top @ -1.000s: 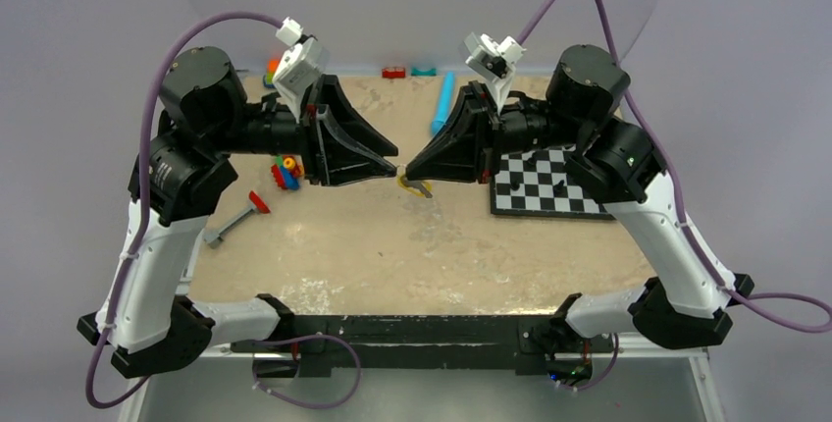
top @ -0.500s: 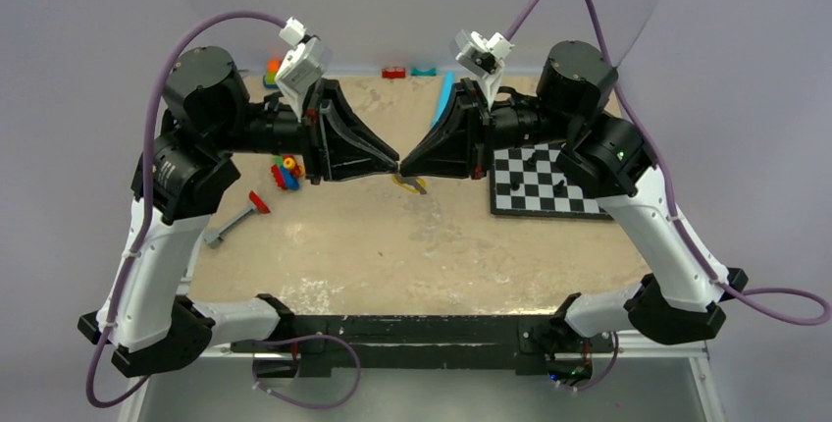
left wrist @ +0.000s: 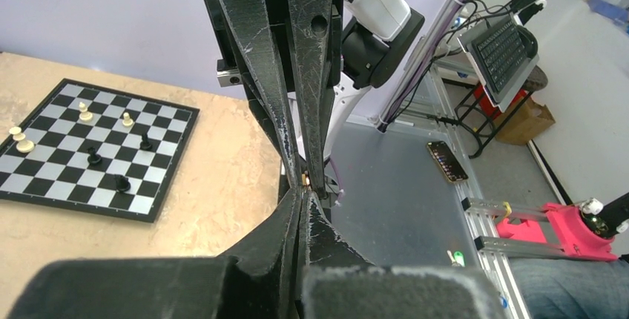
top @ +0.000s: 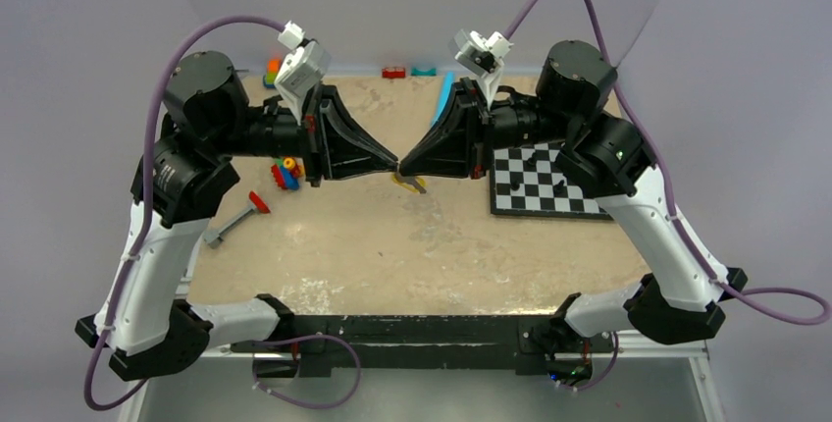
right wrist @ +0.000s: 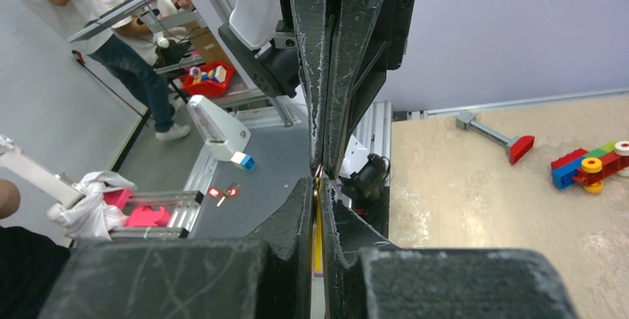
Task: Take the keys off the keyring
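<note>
My right fingers pinch the yellow key tag beside the silver key; I need to open, let the yellow tag hang clear, then grip the silver key (top: 419,187).
My left gripper (top: 394,163) and right gripper (top: 404,164) meet tip to tip above the middle of the sandy table (top: 392,245). In the right wrist view my right gripper (right wrist: 319,185) is shut on the keyring, with the yellow key (right wrist: 317,234) tag hanging below. The thin silver keyring (right wrist: 317,173) shows at its tip, between the left gripper's fingers (right wrist: 311,74). In the left wrist view my left gripper (left wrist: 305,193) is shut at that same spot, with a tiny yellow bit (left wrist: 305,180) just beyond it. The yellow tag and the silver key show just below the tips in the top view.
A chessboard (top: 545,182) with a few pieces lies to the right. A light-blue cylinder (top: 443,98) lies at the back. Multicoloured toy blocks (top: 286,173) and a grey toy hammer with a red head (top: 235,218) lie to the left. Small bricks (top: 394,73) sit at the far edge.
The joined gripper tips have shifted only slightly, the right arm most between the two earlier frames. The right grip stays shut; the left has closed. Little change in the last half second.
</note>
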You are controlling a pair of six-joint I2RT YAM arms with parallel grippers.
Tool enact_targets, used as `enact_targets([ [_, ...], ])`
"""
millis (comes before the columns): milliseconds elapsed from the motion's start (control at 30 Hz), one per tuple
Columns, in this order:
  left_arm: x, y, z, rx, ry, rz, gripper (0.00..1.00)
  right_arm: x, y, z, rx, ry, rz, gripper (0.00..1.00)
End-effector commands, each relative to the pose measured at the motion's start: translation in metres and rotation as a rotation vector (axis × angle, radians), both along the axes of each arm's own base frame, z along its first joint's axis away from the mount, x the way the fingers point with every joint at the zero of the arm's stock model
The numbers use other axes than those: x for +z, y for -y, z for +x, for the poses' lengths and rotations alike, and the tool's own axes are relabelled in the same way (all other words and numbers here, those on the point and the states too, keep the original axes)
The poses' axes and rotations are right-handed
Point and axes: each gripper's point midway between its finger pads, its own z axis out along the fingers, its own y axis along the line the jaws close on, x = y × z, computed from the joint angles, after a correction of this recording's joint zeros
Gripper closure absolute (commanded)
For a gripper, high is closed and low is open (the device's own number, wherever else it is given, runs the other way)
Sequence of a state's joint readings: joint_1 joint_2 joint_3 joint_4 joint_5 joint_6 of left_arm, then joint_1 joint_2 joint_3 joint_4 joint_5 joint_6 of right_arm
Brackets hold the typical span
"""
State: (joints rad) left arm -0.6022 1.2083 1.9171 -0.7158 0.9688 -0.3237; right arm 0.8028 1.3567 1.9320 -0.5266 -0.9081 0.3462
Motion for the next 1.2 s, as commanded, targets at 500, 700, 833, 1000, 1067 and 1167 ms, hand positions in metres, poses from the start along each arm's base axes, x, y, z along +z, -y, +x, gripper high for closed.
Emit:
enact_targets([
  [500, 0.013, -0.006, -0.002, 0.058, 0.03, -0.101, 1.0, 0.024, 0.004, 0.001, -0.049, 0.028, 0.084, 0.54],
  [700, 0.02, -0.009, 0.001, 0.103, 0.038, -0.161, 1.0, 0.022, 0.009, 0.0, -0.073, 0.026, 0.092, 0.62],
  [833, 0.023, -0.01, 0.004, 0.126, 0.034, -0.183, 1.0, 0.025, 0.012, -0.002, -0.084, 0.029, 0.112, 0.65],
  [1000, 0.025, -0.01, 0.007, 0.149, 0.032, -0.207, 1.0, 0.027, 0.013, -0.003, -0.085, 0.025, 0.122, 0.69],
  [1067, 0.026, -0.011, 0.008, 0.156, 0.033, -0.214, 1.0, 0.027, 0.012, -0.002, -0.082, 0.021, 0.121, 0.71],
  [1167, 0.027, -0.011, 0.01, 0.167, 0.033, -0.221, 1.0, 0.026, 0.011, -0.001, -0.08, 0.015, 0.12, 0.71],
])
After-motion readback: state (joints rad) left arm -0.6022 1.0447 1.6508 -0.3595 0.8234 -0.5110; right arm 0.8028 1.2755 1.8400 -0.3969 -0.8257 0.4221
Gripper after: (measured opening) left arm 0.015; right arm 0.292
